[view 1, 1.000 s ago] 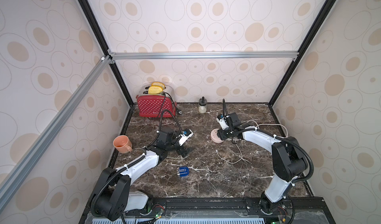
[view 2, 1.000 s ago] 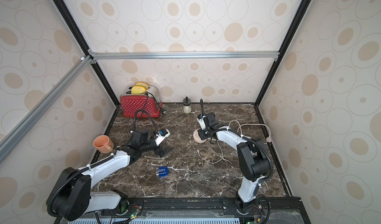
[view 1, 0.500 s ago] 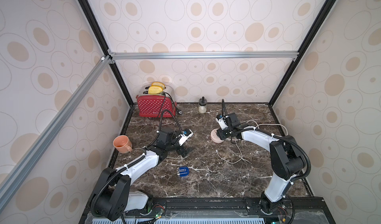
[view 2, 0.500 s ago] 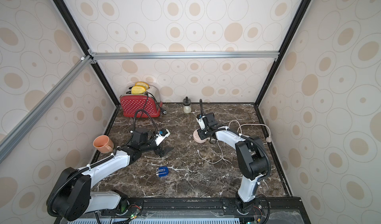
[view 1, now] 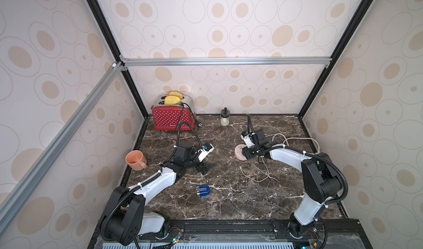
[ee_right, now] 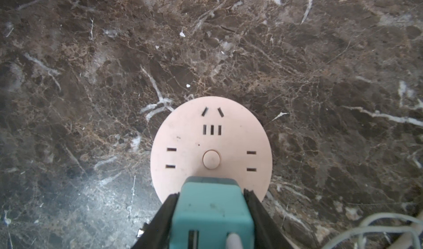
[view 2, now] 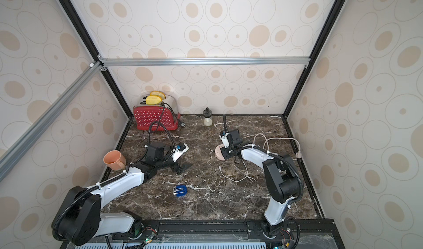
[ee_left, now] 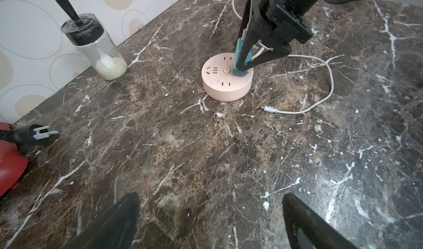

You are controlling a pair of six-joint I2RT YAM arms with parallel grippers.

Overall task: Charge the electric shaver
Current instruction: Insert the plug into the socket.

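My right gripper needs to let go of the teal adapter on the near side of the round pink power strip (view 1: pixel 245 151) (ee_right: pixel 212 196).
The electric shaver (view 1: pixel 202 190) (view 2: pixel 180 191), dark blue with pale stripes, lies alone on the marble near the front, apart from both arms. My left gripper (ee_left: pixel 210 196) (view 1: pixel 206 167) hovers open and empty over bare marble, behind the shaver. My right gripper (ee_right: pixel 211 190) (ee_left: pixel 242 64) is shut on a teal adapter (ee_right: pixel 211 211) (ee_left: pixel 239 53). It holds the adapter upright on the near edge of the round pink power strip (ee_right: pixel 210 140) (view 1: pixel 239 154). A white cable (ee_left: pixel 320 94) (view 1: pixel 258 179) runs from the adapter. Its free plug end (ee_left: pixel 269 109) lies on the marble beside the strip.
A red toaster (view 1: pixel 171 119) with bread stands at the back left, its loose plug (ee_left: pixel 39 133) on the marble. A lidded glass jar (view 1: pixel 224 118) stands by the back wall. An orange mug (view 1: pixel 135 159) sits at the left edge. The strip's own cord (view 1: pixel 295 140) loops at the right.
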